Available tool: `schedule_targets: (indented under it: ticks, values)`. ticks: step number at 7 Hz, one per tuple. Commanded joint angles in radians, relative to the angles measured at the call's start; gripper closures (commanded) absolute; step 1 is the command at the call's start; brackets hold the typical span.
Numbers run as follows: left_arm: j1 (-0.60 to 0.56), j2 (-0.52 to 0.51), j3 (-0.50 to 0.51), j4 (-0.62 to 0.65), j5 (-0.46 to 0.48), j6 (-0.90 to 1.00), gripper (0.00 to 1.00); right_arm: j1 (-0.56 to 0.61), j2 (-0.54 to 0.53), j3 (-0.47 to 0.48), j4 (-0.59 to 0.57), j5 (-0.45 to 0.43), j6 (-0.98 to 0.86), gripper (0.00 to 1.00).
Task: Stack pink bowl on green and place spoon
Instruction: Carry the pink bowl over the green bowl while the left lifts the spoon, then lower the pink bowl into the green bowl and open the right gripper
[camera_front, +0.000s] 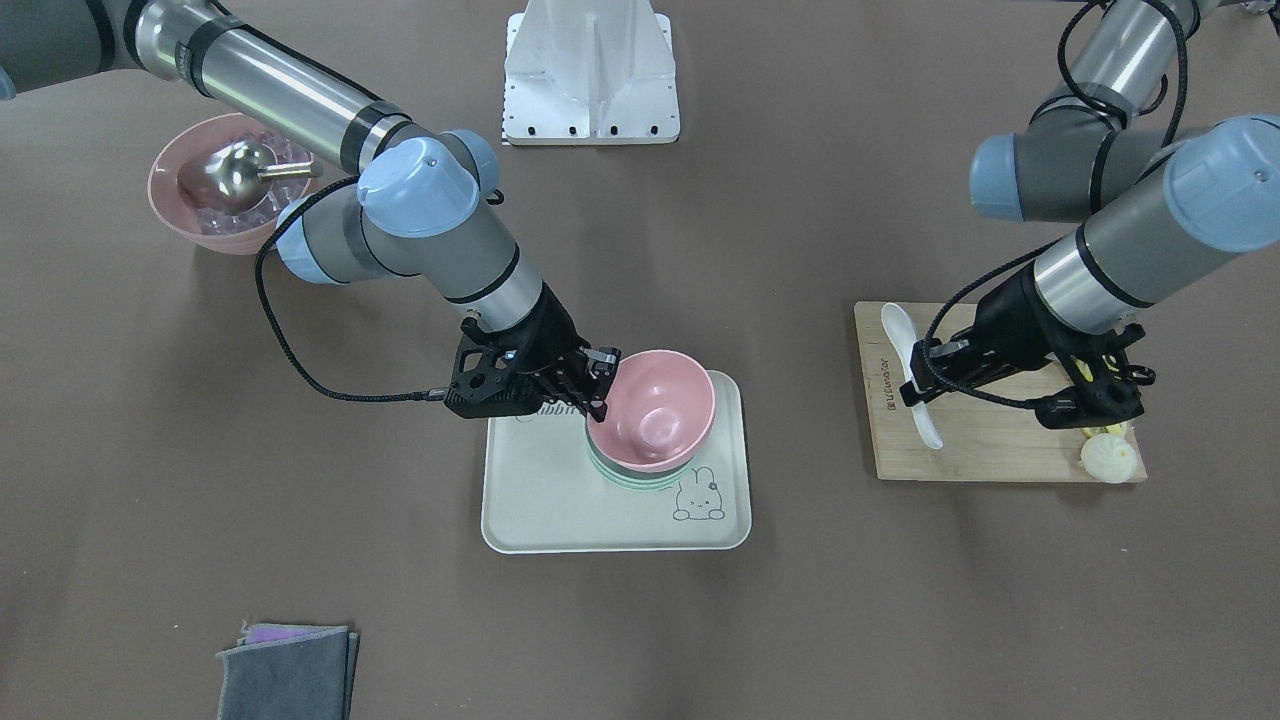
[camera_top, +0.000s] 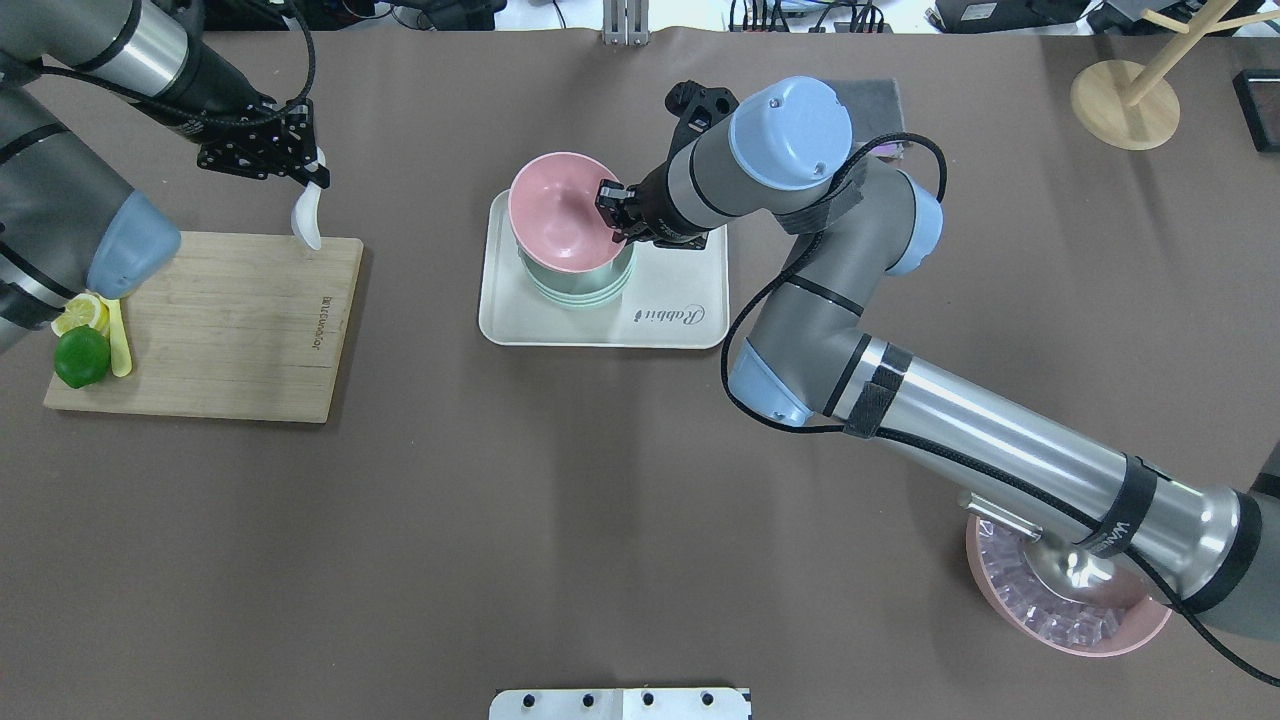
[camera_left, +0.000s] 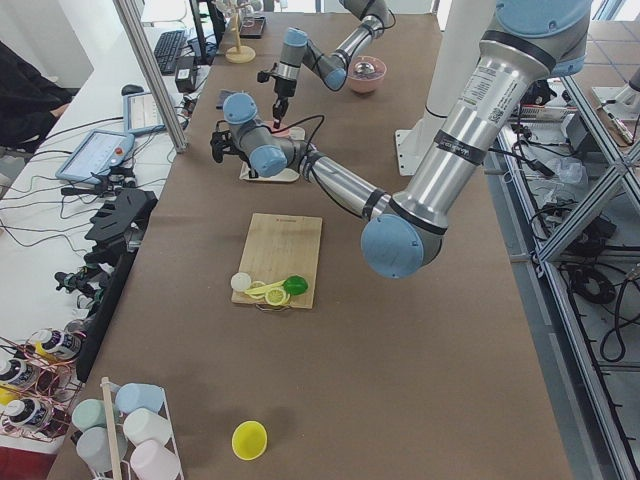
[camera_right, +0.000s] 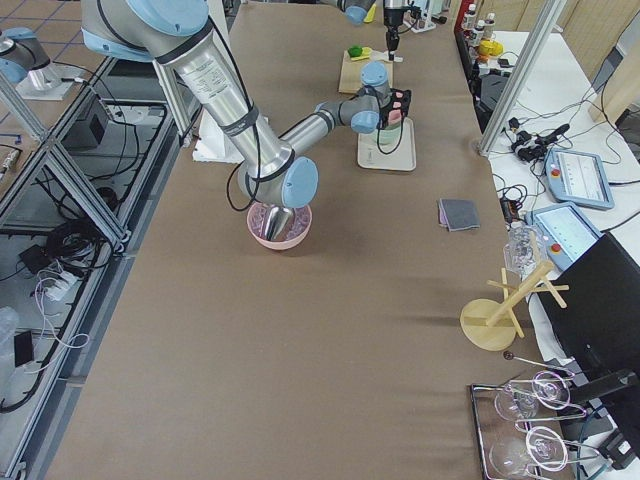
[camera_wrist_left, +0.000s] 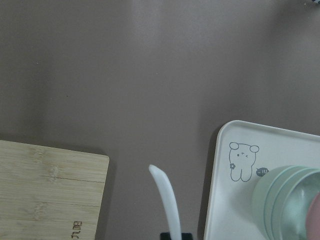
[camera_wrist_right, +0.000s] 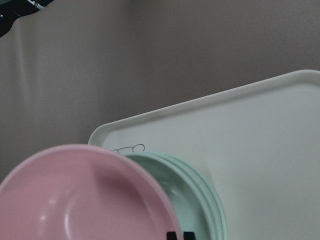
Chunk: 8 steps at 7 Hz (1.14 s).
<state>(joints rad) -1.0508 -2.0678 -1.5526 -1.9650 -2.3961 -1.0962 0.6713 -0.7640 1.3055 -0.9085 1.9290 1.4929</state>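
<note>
Next, my left gripper drops the white spoon inside the pink bowl over the green bowls (camera_front: 649, 430) (camera_wrist_left: 312, 209) on the cream tray.
The pink bowl (camera_front: 655, 405) is tilted over the stack of green bowls (camera_front: 640, 478) on the cream tray (camera_front: 540, 500). I cannot tell whether it rests on them. My right gripper (camera_front: 600, 385) is shut on the pink bowl's rim, as the overhead view (camera_top: 612, 212) also shows. The right wrist view shows the pink bowl (camera_wrist_right: 85, 195) over the green bowls (camera_wrist_right: 200, 190). My left gripper (camera_top: 312, 180) is shut on the white spoon (camera_top: 308, 218) and holds it at the cutting board's far edge. The spoon (camera_wrist_left: 166, 200) hangs over bare table beside the tray (camera_wrist_left: 225, 200).
A wooden cutting board (camera_top: 220, 330) carries a lime and lemon slices (camera_top: 82, 355). A second pink bowl with ice and a metal scoop (camera_top: 1065, 600) sits under my right arm. Grey cloths (camera_front: 290, 675) lie at the table edge. A wooden stand (camera_top: 1125, 100) is at the far right.
</note>
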Motion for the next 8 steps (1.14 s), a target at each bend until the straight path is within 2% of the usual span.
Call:
schedule_targets:
  ticks: [1, 4, 6, 7, 8]
  values:
    - [0.0, 0.002, -0.001, 0.0, 0.0, 0.002, 1.0, -0.001, -0.001, 0.001, -0.003, -0.002, -0.006, 0.01]
    - [0.0, -0.015, -0.01, 0.0, -0.002, -0.01, 1.0, 0.077, -0.006, 0.005, -0.01, 0.039, -0.042, 0.0]
    - [0.023, -0.134, -0.001, -0.012, 0.005, -0.078, 1.0, 0.19, -0.017, 0.0, -0.047, 0.225, -0.078, 0.0]
    - [0.07, -0.159, 0.029, -0.128, 0.097, -0.08, 1.0, 0.223, -0.017, 0.0, -0.09, 0.258, -0.147, 0.0]
    - [0.154, -0.166, 0.069, -0.269, 0.279, -0.121, 1.0, 0.241, -0.023, 0.0, -0.101, 0.268, -0.167, 0.0]
